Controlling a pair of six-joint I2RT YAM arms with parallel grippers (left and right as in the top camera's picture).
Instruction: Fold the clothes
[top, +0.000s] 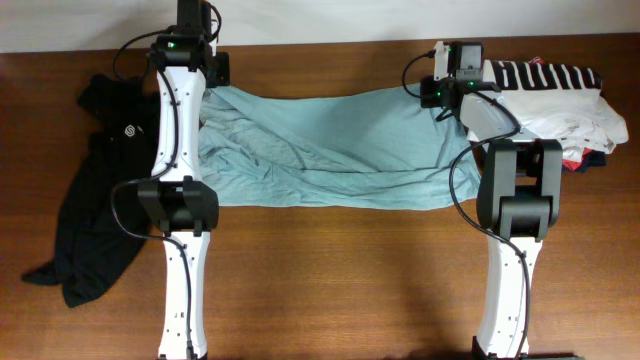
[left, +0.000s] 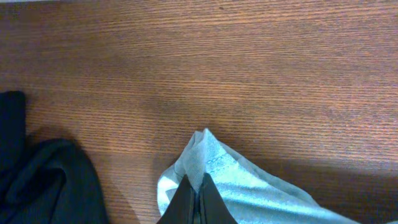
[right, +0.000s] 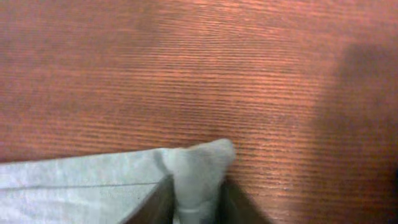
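Note:
I should let go of the shirt's far corner with my left gripper on the shirt's own wrinkled end (top: 207, 144) next to the black top.
The pale grey-teal jersey shirt (top: 330, 150) lies stretched across the table's far middle, wrinkled. My left gripper (top: 212, 92) is shut on its far left corner (left: 202, 155). My right gripper (top: 447, 97) is shut on its far right corner (right: 199, 165). The black top (top: 95, 190) with a small white round logo (top: 131, 129) lies crumpled at the left; its edge shows in the left wrist view (left: 43, 180).
A pile at the far right holds a white shirt with black block letters (top: 545, 78) over red and navy garments (top: 590, 155). Both arms reach over the table from the near edge. Bare wood (top: 340, 280) fills the near part.

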